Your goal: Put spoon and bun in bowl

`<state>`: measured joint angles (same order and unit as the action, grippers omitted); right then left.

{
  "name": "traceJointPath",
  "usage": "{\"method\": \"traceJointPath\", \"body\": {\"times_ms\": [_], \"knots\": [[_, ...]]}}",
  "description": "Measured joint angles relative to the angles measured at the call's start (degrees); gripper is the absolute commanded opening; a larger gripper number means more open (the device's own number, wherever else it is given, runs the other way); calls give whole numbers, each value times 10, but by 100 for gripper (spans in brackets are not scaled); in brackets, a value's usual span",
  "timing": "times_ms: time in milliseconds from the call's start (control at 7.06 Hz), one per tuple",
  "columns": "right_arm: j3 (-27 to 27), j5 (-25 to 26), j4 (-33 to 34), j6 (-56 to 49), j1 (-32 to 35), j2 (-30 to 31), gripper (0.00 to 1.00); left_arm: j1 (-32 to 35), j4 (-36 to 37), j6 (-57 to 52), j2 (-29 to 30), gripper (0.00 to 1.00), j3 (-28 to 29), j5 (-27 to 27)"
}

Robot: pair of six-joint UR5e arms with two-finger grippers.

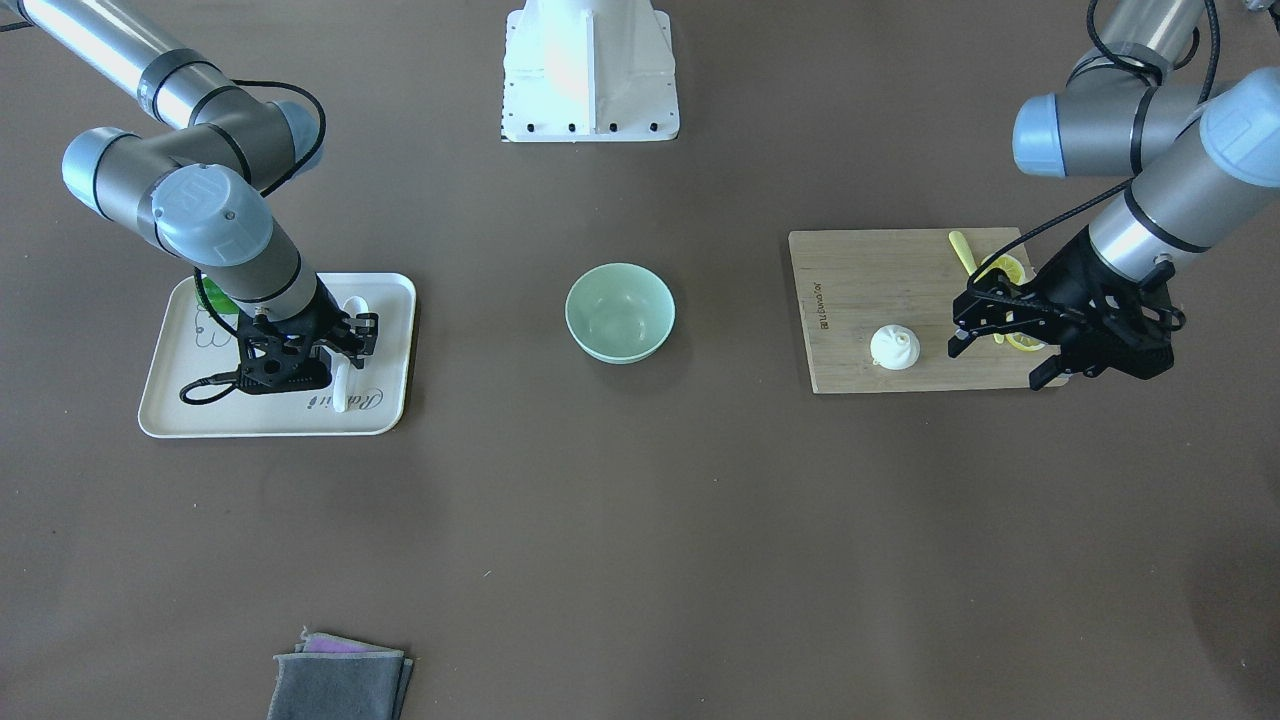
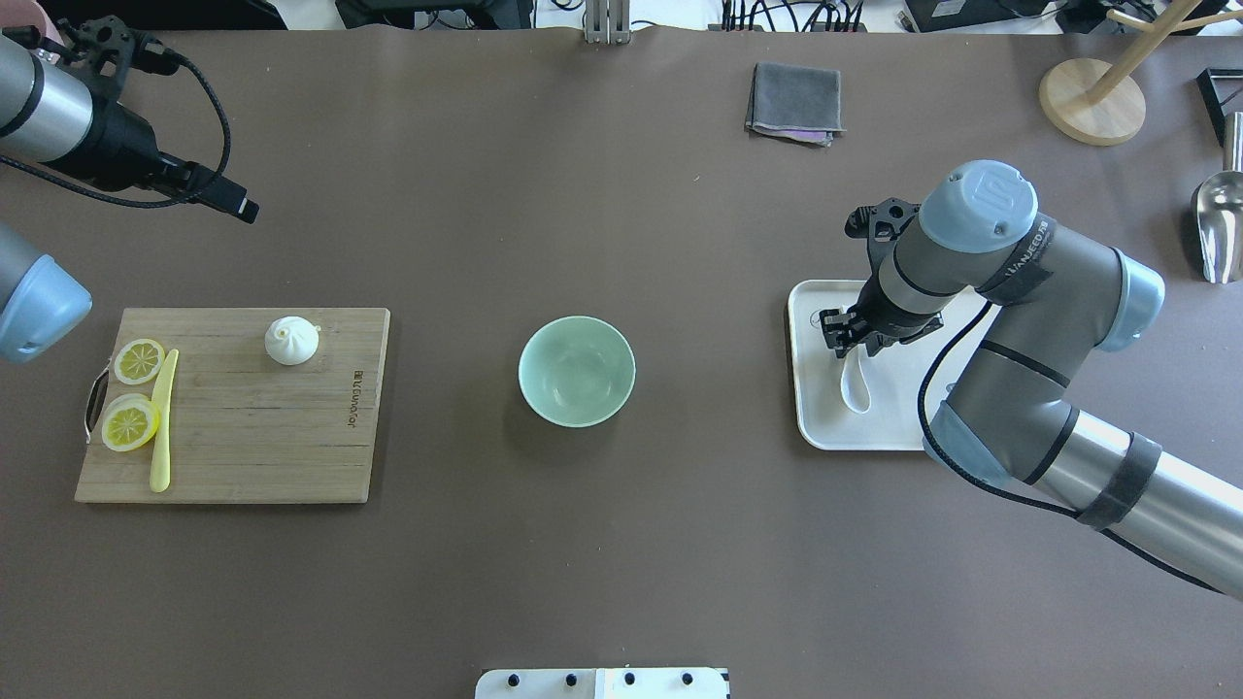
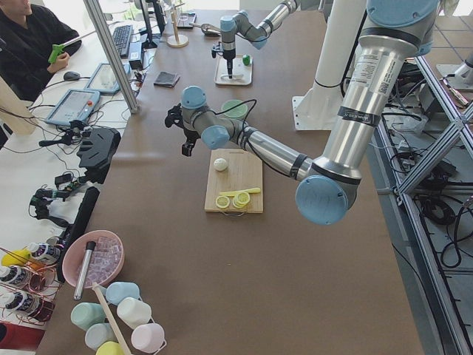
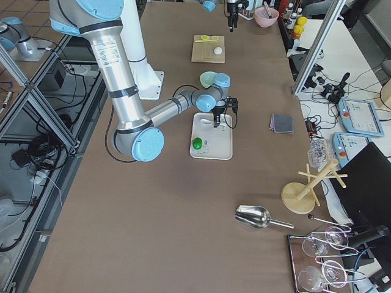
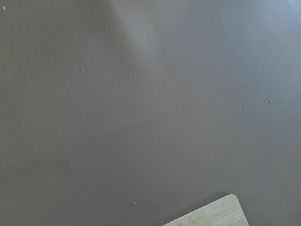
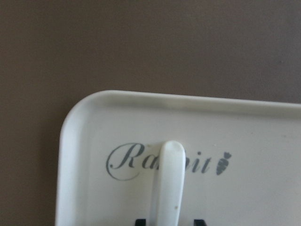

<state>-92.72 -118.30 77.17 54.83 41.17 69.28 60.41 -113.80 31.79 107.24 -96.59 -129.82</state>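
Observation:
I should use my left gripper to grab the top of the white bun (image 1: 897, 341), which is sitting on the wooden cutting board.
The white spoon (image 1: 342, 385) lies on the cream tray (image 1: 170, 400), scoop toward the robot. My right gripper (image 1: 345, 355) is down over it, open, one finger on either side of the handle (image 6: 167, 183) with a gap each side. The spoon's scoop shows in the overhead view (image 2: 855, 386). The white bun (image 1: 895, 347) sits on the wooden cutting board (image 1: 860, 290). My left gripper (image 1: 1000, 360) is open and empty, held high above the table near the board. The mint-green bowl (image 1: 620, 312) stands empty mid-table between tray and board.
Two lemon slices (image 2: 139, 360) and a pale-yellow knife (image 2: 163, 417) lie on the board's outer end. A green object (image 1: 215, 295) sits on the tray. A folded grey cloth (image 2: 794, 100) lies at the far edge. A wooden stand (image 2: 1092, 97) and metal scoop (image 2: 1219, 223) are far right.

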Motion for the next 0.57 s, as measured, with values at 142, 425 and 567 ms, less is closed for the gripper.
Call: {"method": "traceJointPath", "body": {"times_ms": [142, 425, 567], "knots": [[0, 0, 0, 8, -2, -3, 21, 0, 0, 0, 0, 98, 2, 0], [1, 0, 0, 18, -5, -6, 0, 0, 0, 0, 3, 98, 4, 0], [0, 0, 0, 19, -5, -6, 0, 0, -1, 1, 6, 98, 5, 0]]}}
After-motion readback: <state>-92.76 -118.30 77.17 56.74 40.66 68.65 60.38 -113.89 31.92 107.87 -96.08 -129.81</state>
